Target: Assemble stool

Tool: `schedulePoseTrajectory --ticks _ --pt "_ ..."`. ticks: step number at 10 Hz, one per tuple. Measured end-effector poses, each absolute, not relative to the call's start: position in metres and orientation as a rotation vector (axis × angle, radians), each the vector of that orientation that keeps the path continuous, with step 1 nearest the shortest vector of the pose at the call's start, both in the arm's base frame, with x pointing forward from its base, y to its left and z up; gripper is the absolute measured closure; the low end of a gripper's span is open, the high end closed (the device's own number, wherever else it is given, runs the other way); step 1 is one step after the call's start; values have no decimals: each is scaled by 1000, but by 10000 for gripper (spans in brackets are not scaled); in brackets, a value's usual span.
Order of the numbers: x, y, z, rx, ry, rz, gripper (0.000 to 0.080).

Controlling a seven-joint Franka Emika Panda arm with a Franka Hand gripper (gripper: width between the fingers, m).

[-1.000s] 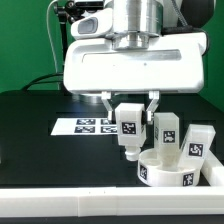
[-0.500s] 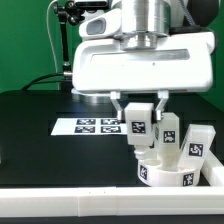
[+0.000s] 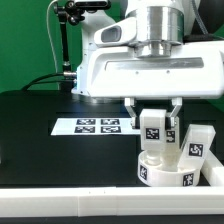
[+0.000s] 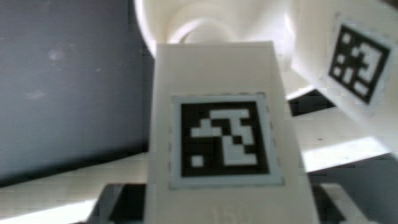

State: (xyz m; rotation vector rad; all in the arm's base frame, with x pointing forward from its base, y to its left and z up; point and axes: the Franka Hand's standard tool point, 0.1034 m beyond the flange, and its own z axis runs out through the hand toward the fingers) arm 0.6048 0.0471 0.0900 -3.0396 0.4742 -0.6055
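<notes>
Next, I let go of the white block leg upright on the round white seat's front edge [image 3: 149, 162] [image 4: 208, 29], before the other legs. The held leg is just over the seat now.
My gripper [image 3: 153, 126] is shut on a white block leg [image 3: 153, 131] with a marker tag and holds it upright just over the round white seat [image 3: 170, 172] at the exterior view's lower right. Two more tagged legs stand in the seat, one [image 3: 171, 132] partly hidden by the held leg and one [image 3: 198, 144] at the far right. In the wrist view the held leg [image 4: 221, 120] fills the middle, its tag facing the camera, with the seat's rim [image 4: 199, 22] beyond it and another tagged leg [image 4: 363, 60] beside it. The fingertips [image 4: 121, 203] flank the leg's upper end.
The marker board [image 3: 98, 126] lies flat on the black table at the middle. A long white bar [image 3: 70, 206] runs along the table's front edge. A black stand with a cable [image 3: 66, 40] rises at the back left.
My gripper has carried the leg toward the exterior view's right, from in front of the marker board to over the seat.
</notes>
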Motion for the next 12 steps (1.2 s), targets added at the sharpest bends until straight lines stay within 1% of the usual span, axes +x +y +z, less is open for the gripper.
schedulePoseTrajectory --ticks 3,6,9,12 --pt "606 48 90 -3040 468 -617 462" --pt "605 39 89 -3049 460 -616 462" --pt "603 40 88 -3051 458 -611 462" --pt "599 40 77 -3065 452 -590 462"
